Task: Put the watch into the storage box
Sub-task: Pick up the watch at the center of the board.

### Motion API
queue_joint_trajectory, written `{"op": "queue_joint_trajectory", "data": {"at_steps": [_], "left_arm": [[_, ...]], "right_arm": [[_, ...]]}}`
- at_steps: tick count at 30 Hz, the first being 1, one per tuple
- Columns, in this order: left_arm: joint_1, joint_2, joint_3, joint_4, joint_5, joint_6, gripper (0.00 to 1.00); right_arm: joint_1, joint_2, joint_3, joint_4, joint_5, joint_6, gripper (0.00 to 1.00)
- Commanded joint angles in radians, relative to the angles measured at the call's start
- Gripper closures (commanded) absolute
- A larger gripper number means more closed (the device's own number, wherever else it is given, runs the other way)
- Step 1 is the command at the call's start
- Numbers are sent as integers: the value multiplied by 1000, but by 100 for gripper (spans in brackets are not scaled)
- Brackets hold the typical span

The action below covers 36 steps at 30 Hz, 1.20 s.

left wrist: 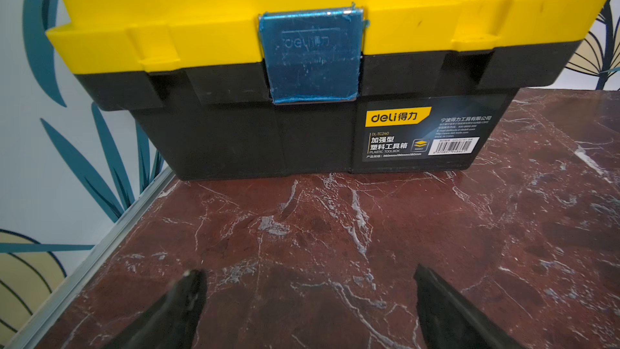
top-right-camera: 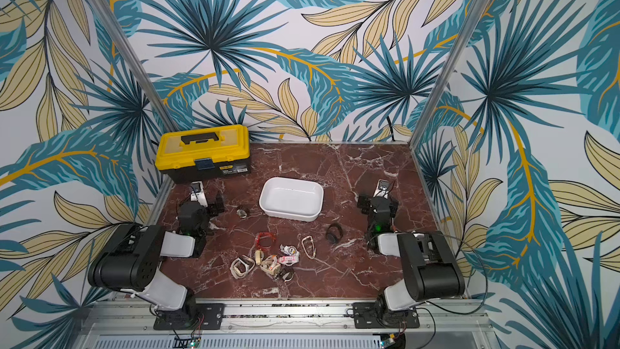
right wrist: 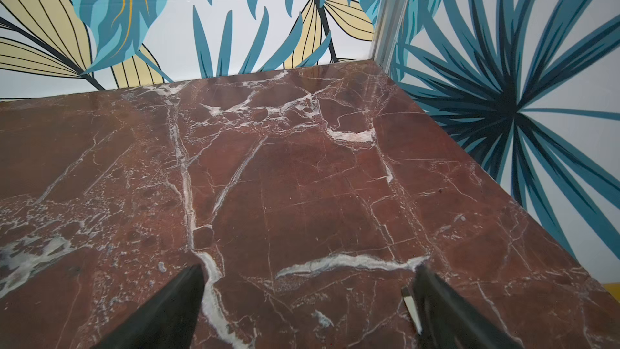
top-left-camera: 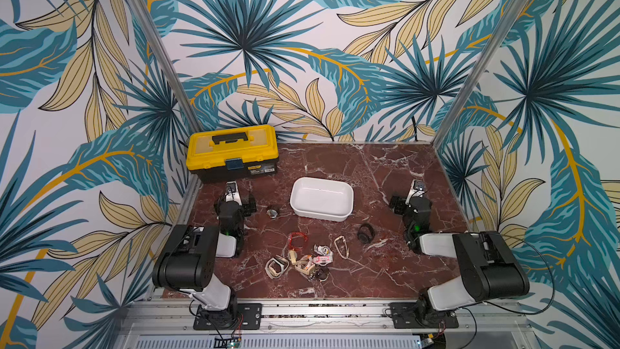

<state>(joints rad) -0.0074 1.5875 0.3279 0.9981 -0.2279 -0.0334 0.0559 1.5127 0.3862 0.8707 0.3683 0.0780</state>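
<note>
Next, the left gripper closes on the dark watch's strap (top-left-camera: 273, 207), because that watch lies closest to it, on the toolbox side of the storage box.
The storage box (top-left-camera: 318, 218), a shallow white tub with nothing in it, stands mid-table in both top views (top-right-camera: 289, 217). Several watches lie in a loose pile (top-left-camera: 302, 260) in front of it. A black watch (top-left-camera: 365, 232) lies to the right, a red one (top-left-camera: 298, 239) and a dark one (top-left-camera: 272, 212) to the left. My left gripper (top-left-camera: 235, 196) hovers left of the box, facing the toolbox. In its wrist view it is open (left wrist: 308, 275) over bare marble. My right gripper (top-left-camera: 412, 198) is right of the box, open (right wrist: 310, 268) and holding nothing. No watch shows in either wrist view.
A black toolbox with a yellow lid (top-left-camera: 233, 152) stands shut at the back left corner, close ahead of my left gripper (left wrist: 302, 62). Leaf-patterned walls and metal posts (top-left-camera: 469, 72) close in the red marble table (top-left-camera: 369, 169) on three sides.
</note>
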Motion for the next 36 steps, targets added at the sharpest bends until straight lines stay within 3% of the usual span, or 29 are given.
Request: {"op": "queue_joint_trajectory", "data": {"at_steps": [1,18,20,22,23,26,28,29,33,36], "left_arm": [[-3,-12,27,22,-8,-2,0],[-13,-32,24,26,-29,5,0],[-85,-155,40,-82,-197,41,0],[-147,-303,107,-314,-325,28,0],[-158,-378,167,-514,-344,-68,0],[-166,-544,356,-1077,-207,-427,0],[-177,-613,397,-1232,-14,-557,0],[-191,-638,412,-1329,5,-633,0],[-201,-715,479,-1649,156,-799,0],[-207,-778,445,-1716,345,-926,0]], "right_arm": [[-1,-16,-1,14,-3,10,0],[-2,-21,-9,33,-1,2,0],[14,-105,-28,19,4,-36,0],[28,-245,45,-257,52,13,0],[28,-304,106,-432,57,65,0],[33,-400,220,-756,-42,210,0],[45,-432,229,-823,-157,303,0],[61,-446,232,-848,-204,319,0],[181,-506,259,-997,-156,357,0],[228,-539,265,-1071,-155,372,0]]}}
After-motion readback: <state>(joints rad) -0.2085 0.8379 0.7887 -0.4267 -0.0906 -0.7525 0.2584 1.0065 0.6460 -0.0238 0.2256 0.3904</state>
